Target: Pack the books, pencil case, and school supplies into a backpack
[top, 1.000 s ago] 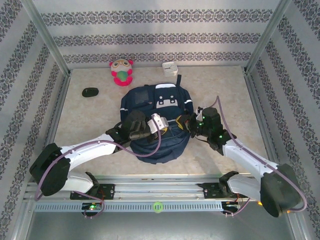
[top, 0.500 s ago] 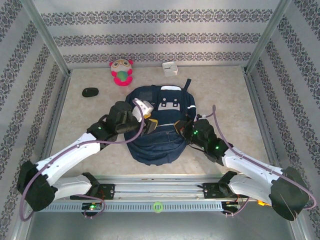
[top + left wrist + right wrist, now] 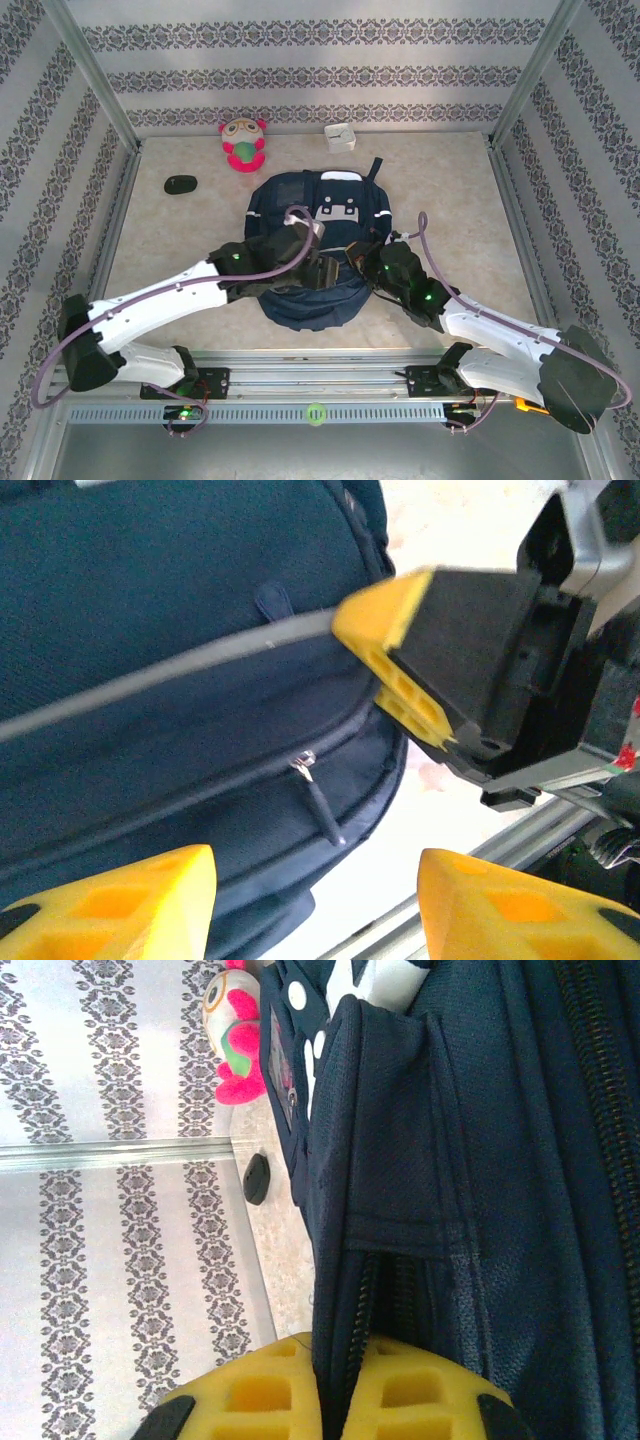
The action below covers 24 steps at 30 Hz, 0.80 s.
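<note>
The zipper pull is near my right gripper's end of the pocket, so my left gripper will grab the zipper pull (image 3: 322, 812) and pull it to the far end of the pocket.
The navy backpack (image 3: 318, 205) lies flat in the middle of the table. My left gripper (image 3: 322, 262) hovers open over its lower front, nothing between the yellow fingers. In the left wrist view this left gripper (image 3: 315, 880) frames a black zipper pull (image 3: 318, 802) on the backpack (image 3: 150, 600), with the right gripper (image 3: 400, 670) close by. My right gripper (image 3: 345, 1390) is shut on the backpack's fabric edge (image 3: 380, 1290) beside a zipper. The books, pencil case and school supplies are hidden.
A pink and green plush toy (image 3: 243, 143) and a small white box (image 3: 340, 136) sit near the back wall. A black oval object (image 3: 181, 184) lies at the back left. Patterned walls enclose the table, and the rail (image 3: 315, 380) runs along the near edge.
My left gripper opened, swung up to the left, then came back over the backpack's lower front beside the right gripper. The right gripper stayed shut and shifted slightly left with the fabric.
</note>
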{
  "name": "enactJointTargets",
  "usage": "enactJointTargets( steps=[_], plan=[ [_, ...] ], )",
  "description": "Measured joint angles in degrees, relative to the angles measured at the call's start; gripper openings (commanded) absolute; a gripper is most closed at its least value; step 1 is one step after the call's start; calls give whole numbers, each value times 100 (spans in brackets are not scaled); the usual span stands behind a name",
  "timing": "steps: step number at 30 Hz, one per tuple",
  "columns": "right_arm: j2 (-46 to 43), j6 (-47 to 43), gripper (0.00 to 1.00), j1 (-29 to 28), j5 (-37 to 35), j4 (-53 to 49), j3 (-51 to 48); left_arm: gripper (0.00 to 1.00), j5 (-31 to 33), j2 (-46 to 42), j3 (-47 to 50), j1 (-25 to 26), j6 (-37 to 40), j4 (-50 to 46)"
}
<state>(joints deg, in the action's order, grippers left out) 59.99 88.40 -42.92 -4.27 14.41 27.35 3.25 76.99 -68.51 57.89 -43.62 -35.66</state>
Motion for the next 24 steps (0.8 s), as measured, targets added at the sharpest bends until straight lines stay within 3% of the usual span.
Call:
enactJointTargets(
  steps=[7,13,21,24],
  plan=[
    [74,0,0,0,2,149,0,49,619,533,-175,509,-828,-284],
    [188,0,0,0,11,258,0,37,1038,813,-262,544,-1134,-317],
    [201,0,0,0,24,302,0,35,1381,1145,-444,544,-1220,-291],
    [201,0,0,0,26,302,0,30,1399,1250,-442,542,-1235,-269]
  ],
)
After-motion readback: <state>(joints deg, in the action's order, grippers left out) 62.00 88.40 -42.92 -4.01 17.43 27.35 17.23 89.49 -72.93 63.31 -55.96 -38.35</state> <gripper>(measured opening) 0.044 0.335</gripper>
